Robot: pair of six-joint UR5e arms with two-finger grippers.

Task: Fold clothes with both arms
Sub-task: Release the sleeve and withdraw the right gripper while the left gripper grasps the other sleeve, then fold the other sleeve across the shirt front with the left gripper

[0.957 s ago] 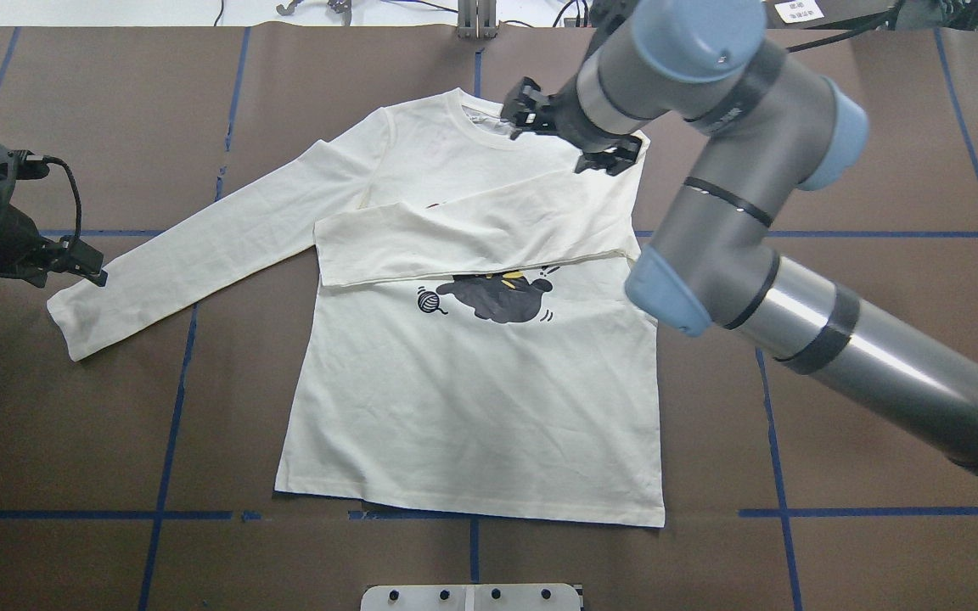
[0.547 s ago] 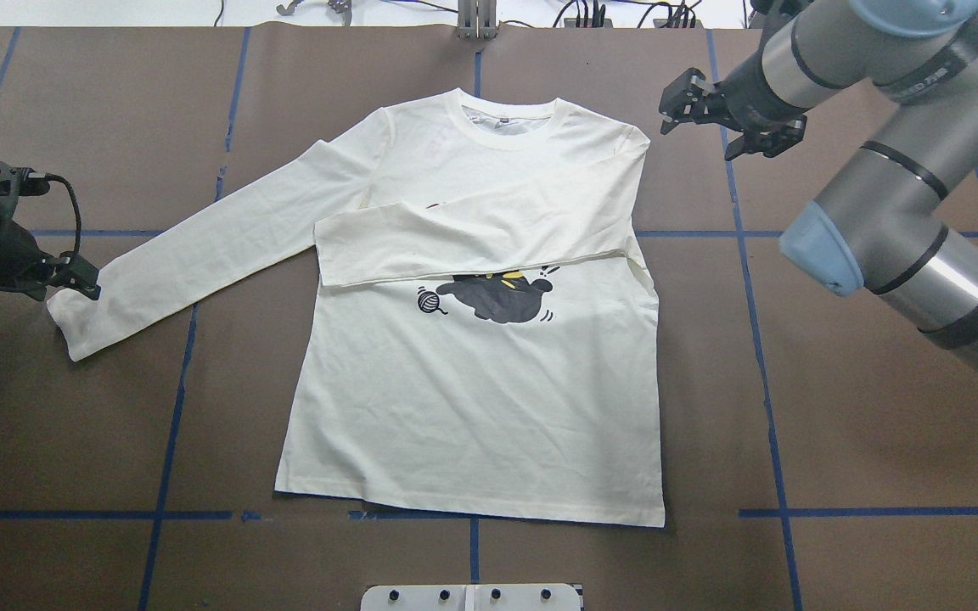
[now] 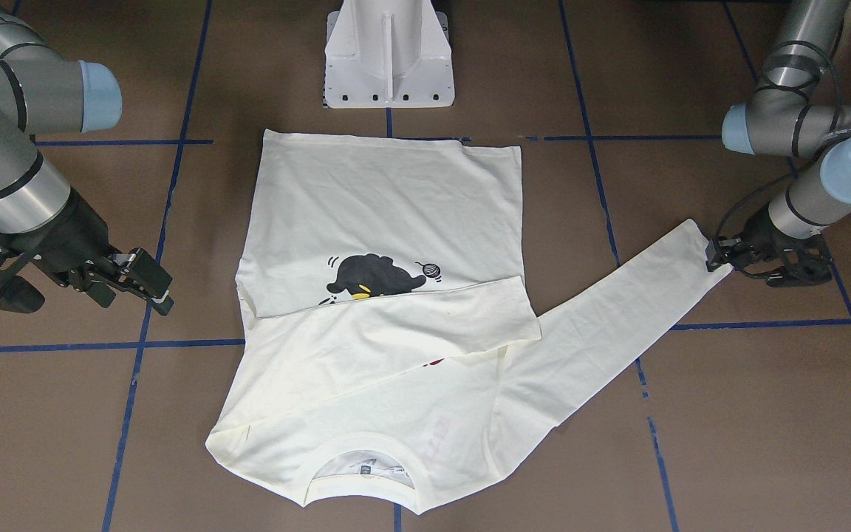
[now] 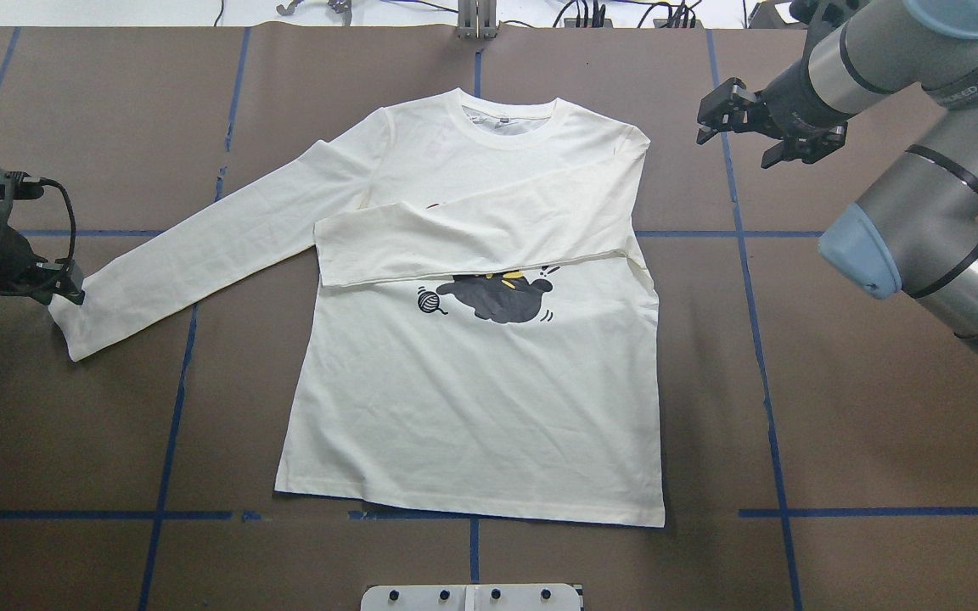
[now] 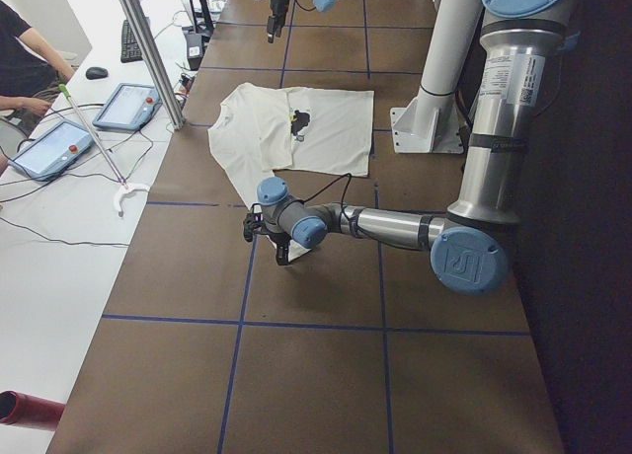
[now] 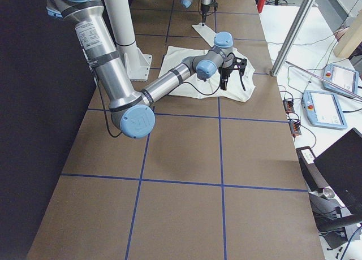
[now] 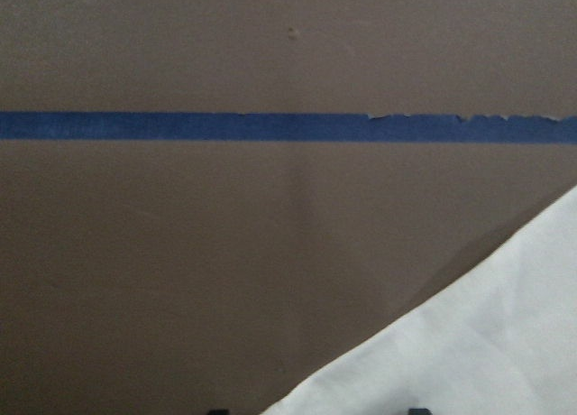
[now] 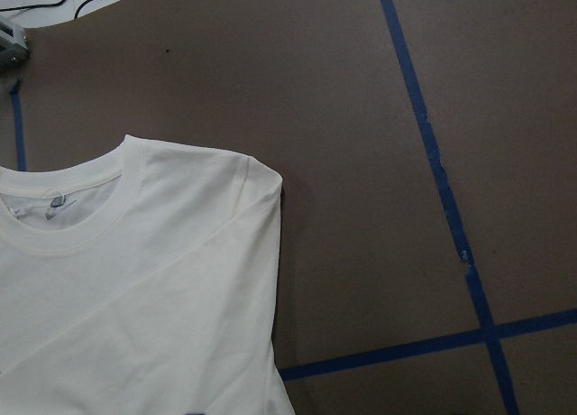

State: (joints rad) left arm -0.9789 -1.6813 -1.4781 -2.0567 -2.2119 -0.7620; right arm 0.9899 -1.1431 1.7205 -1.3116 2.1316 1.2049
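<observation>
I should use my left gripper to release the cuff of the outstretched sleeve over the armpit of the folded sleeve (image 3: pixel 272 307), off to the side of the cat.
The cream shirt (image 4: pixel 472 390) lies flat on the brown table, print side up, with the black cat (image 4: pixel 497 299) showing. One sleeve (image 4: pixel 472 238) is folded across the chest. The other sleeve (image 4: pixel 200 238) stretches out to the left. My left gripper (image 4: pixel 64 287) is low at that sleeve's cuff, with its jaws apart. In the left wrist view the cuff's edge (image 7: pixel 487 334) lies between the fingertips. My right gripper (image 4: pixel 735 136) is open and empty above bare table, just right of the shirt's shoulder (image 8: pixel 243 207).
The white pedestal base (image 3: pixel 388 55) stands at the table's near edge, behind the shirt's hem. Blue tape lines (image 4: pixel 761 339) cross the brown cover. A metal post (image 5: pixel 148 49) and tablets (image 5: pixel 128 107) stand on the operators' side bench.
My right gripper has left the shirt's collar and swung right, off the shirt, over bare table. My left gripper has moved slightly down and left to the end of the cuff.
</observation>
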